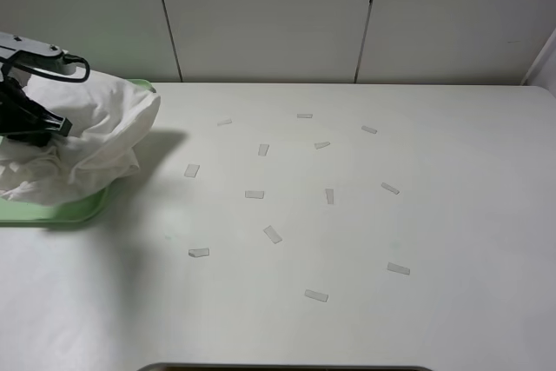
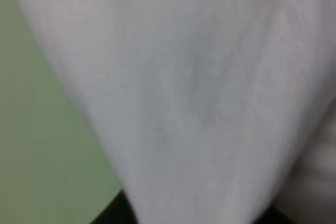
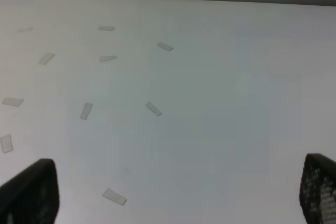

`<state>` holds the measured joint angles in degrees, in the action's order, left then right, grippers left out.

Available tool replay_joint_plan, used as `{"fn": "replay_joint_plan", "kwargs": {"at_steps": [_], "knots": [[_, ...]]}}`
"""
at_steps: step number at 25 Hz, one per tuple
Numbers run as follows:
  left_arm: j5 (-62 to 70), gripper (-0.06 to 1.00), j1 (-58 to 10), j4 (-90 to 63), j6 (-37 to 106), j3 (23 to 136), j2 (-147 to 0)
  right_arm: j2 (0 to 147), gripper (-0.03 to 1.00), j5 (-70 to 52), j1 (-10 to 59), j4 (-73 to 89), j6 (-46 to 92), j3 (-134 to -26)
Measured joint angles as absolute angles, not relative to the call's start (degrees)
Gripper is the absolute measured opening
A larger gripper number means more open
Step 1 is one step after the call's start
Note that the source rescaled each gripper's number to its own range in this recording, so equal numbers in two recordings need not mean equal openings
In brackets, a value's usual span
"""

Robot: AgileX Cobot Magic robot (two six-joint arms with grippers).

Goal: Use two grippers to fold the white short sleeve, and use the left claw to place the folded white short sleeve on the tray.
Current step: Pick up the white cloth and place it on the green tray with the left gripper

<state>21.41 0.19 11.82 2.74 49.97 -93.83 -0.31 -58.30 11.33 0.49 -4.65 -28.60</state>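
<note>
My left gripper is going to the bottom of the pale-green tray (image 1: 57, 152), inside its rim. It will let go of the white short sleeve there.
The white short sleeve (image 1: 95, 141) hangs bunched and folded at the far left, its lower part resting on the pale-green tray (image 1: 61, 212). My left gripper (image 1: 50, 124) is shut on the shirt's left side, above the tray. In the left wrist view white cloth (image 2: 199, 93) fills the picture, with green tray (image 2: 42, 145) beside it. The right gripper (image 3: 178, 192) is outside the exterior high view. Its own camera shows its two black fingers (image 3: 31, 192) wide apart, open and empty, above bare table.
Several small pale tape strips (image 1: 272, 234) lie scattered over the middle of the white table (image 1: 452, 215). The tray sits at the table's left edge. White wall panels (image 1: 269, 15) close off the back.
</note>
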Motion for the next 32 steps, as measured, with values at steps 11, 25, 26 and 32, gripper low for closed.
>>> {"fn": "replay_joint_plan", "kwargs": {"at_steps": [11,25,26,32], "knots": [[13.7,0.21,4.7,12.0,5.8,50.0,-94.9,-0.3,1.0,-58.3,11.3,0.5,-4.7,-28.6],[10.6,0.21,6.6,13.4,7.1,50.0,-96.5,-0.3,1.0,-58.3,11.3,0.5,-4.7,-28.6],[10.3,0.21,6.6,13.4,7.1,50.0,-96.5,-0.3,1.0,-58.3,11.3,0.5,-4.7,-28.6],[10.0,0.21,6.6,13.4,7.1,50.0,-96.5,-0.3,1.0,-58.3,11.3,0.6,-4.7,-28.6]]}}
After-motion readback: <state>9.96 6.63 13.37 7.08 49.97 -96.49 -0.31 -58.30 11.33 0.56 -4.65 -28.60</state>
